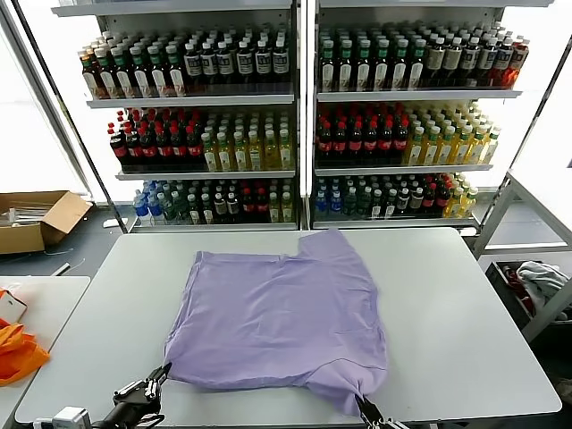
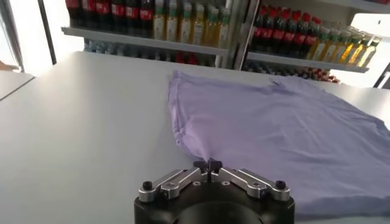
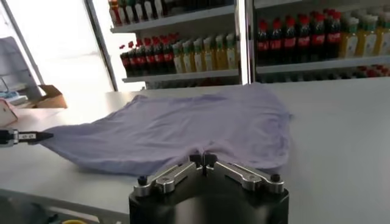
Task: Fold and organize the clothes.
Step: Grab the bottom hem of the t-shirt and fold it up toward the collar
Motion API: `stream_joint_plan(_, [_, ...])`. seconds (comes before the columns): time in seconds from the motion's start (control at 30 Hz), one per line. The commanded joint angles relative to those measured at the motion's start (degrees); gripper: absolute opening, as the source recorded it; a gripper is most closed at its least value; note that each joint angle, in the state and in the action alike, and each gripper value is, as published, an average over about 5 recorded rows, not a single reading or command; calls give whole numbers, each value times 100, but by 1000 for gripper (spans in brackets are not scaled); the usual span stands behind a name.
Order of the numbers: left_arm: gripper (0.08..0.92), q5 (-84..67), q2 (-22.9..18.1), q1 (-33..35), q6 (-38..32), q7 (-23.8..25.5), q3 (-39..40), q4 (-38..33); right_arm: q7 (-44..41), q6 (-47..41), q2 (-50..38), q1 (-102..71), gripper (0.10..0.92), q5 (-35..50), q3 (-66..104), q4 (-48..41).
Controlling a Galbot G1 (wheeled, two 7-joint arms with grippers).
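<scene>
My right gripper has the lavender T-shirt's near corner. It will let go of that corner halfway up the shirt, just inside its side edge [image 1: 354,298] [image 3: 263,112].
The lavender T-shirt [image 1: 281,317] lies spread on the grey table [image 1: 465,331], plain side up, no print showing. My left gripper [image 1: 161,373] is at the shirt's near left corner, shut on the fabric edge; in the left wrist view its jaws [image 2: 208,165] pinch the cloth [image 2: 274,134]. My right gripper [image 1: 365,409] is at the near right corner, shut on the fabric; in the right wrist view [image 3: 202,159] the shirt [image 3: 183,125] stretches away from it, and the left gripper's tip [image 3: 27,137] shows at the other near corner.
Shelves of bottles [image 1: 295,116] stand behind the table. A cardboard box [image 1: 36,219] sits on the floor at left. Orange fabric [image 1: 16,350] lies on a side table at left. A grey-white cloth bundle [image 1: 541,279] sits at right.
</scene>
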Motion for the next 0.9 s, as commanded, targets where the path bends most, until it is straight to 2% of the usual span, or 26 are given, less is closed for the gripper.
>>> stream_joint_plan(0.03, [87, -282, 132, -435, -6, -100, -20, 26, 114, 79, 5, 699, 110, 365, 6, -49])
stream_joint_plan(0.37, [87, -889, 479, -1459, -9, -199, 229, 683, 333, -164, -71, 2439, 110, 788, -56, -961])
stream_joint_plan(0.6, [87, -948, 737, -2304, -11, -241, 517, 1530, 478, -356, -206, 3622, 110, 1074, -191, -1845])
stream_joint_plan(0.9, [87, -852, 559, -3367, -24, -377, 1124, 2733, 505, -426, -301, 4953, 110, 1027, -771, -3502])
